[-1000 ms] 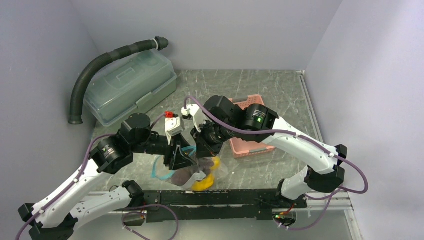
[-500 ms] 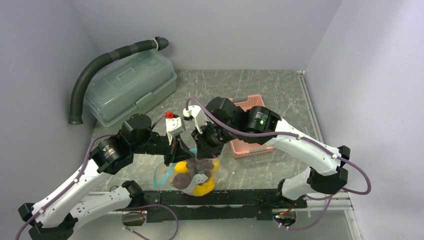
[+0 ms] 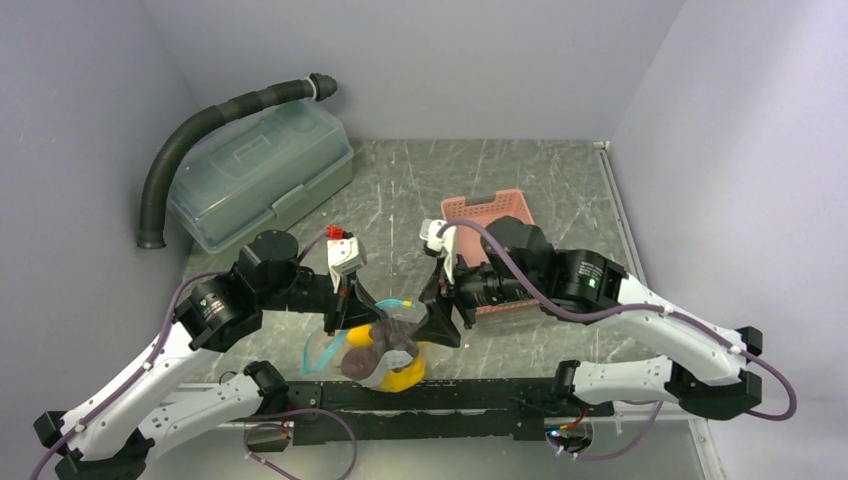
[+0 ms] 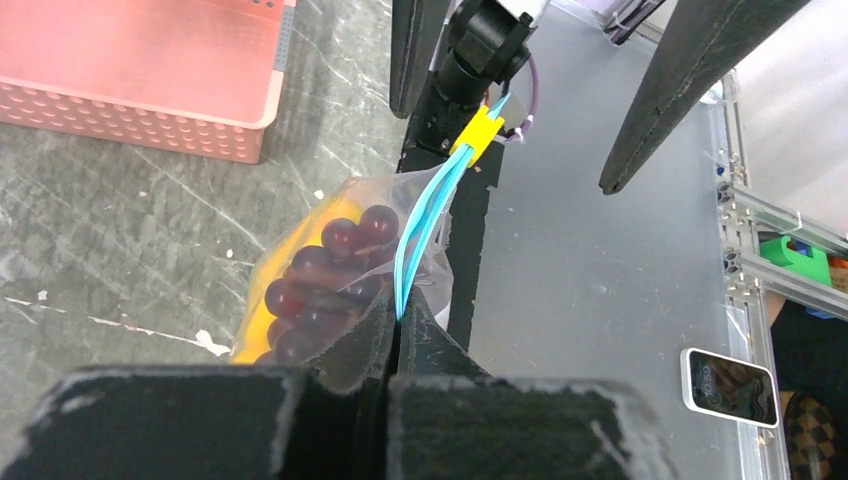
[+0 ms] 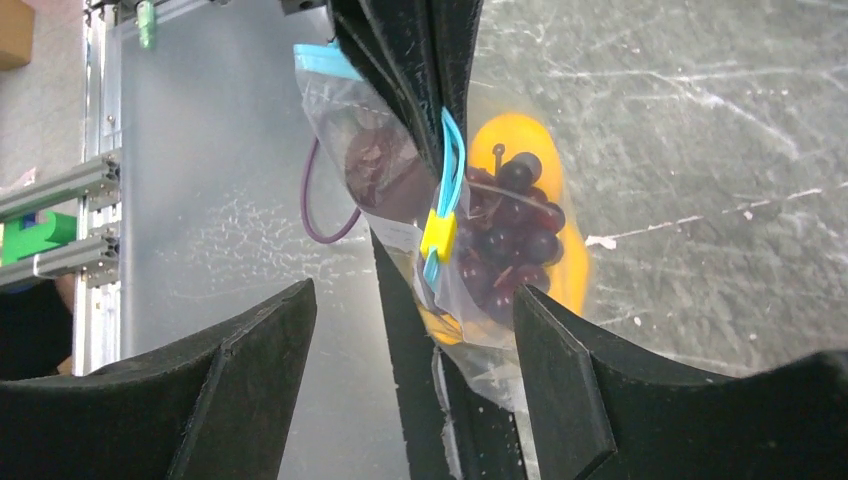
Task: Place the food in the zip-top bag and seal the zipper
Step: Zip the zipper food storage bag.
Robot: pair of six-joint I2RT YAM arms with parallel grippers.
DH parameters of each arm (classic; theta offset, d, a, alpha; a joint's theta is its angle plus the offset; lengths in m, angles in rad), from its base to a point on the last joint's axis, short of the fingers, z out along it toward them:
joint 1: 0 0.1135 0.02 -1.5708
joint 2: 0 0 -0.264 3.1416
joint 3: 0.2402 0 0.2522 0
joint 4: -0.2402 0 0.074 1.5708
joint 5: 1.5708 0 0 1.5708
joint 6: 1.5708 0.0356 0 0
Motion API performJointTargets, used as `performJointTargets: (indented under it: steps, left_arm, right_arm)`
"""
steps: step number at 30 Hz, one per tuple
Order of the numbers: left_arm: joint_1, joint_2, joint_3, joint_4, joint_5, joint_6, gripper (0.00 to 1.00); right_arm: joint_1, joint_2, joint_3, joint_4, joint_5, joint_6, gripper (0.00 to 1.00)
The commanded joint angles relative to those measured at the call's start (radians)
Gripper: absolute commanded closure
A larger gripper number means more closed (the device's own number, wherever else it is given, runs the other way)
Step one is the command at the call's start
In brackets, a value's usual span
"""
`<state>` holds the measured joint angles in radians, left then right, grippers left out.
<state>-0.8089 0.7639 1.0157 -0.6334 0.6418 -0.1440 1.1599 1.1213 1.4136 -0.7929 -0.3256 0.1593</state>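
My left gripper has the teal zipper behind the yellow slider. So next my right gripper pinches the zipper's loose end [image 5: 431, 269] before my left gripper takes the slider.
The clear zip-top bag [image 3: 385, 350] hangs near the table's front edge with the food inside. Through it I see a dark grape bunch [image 4: 325, 270], yellow pieces [image 3: 405, 376] and a dark reddish round fruit [image 5: 383, 168]. My left gripper [image 4: 402, 312] is shut on one end of the teal zipper [image 4: 420, 225]. A yellow slider [image 4: 478, 130] sits at the zipper's far end. My right gripper [image 5: 405, 340] stands open just right of the bag, its fingers [image 5: 560, 385] apart and holding nothing.
A pink perforated basket [image 3: 492, 212] stands behind my right arm. A green-grey lidded box [image 3: 262, 172] with a black hose [image 3: 200, 128] over it sits at the back left. A black rail [image 3: 450, 395] runs along the front edge under the bag.
My left gripper has shut on the zipper. My right gripper has let go, opened wide and drawn back to the right. The bag now hangs from the left gripper alone.
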Motion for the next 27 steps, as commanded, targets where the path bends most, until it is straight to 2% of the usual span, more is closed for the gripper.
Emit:
performJointTargets:
  steps: [1, 8, 12, 27]
  left_arm:
    - [-0.001, 0.003, 0.004, 0.097, 0.074, -0.033, 1.0]
    - [-0.001, 0.026, -0.003, 0.119, 0.113, -0.066, 1.0]
    - [-0.001, 0.028, -0.005, 0.135, 0.128, -0.078, 1.0]
    - [-0.001, 0.018, 0.001, 0.162, 0.158, -0.104, 1.0]
  right_arm:
    - [-0.002, -0.101, -0.139, 0.246, -0.052, -0.044, 0.24]
    - [-0.002, -0.256, -0.366, 0.504, -0.048, -0.105, 0.25]
    - [-0.002, -0.297, -0.429, 0.591, -0.061, -0.12, 0.26]
    - [-0.002, -0.244, -0.418, 0.592, -0.009, -0.114, 0.46]
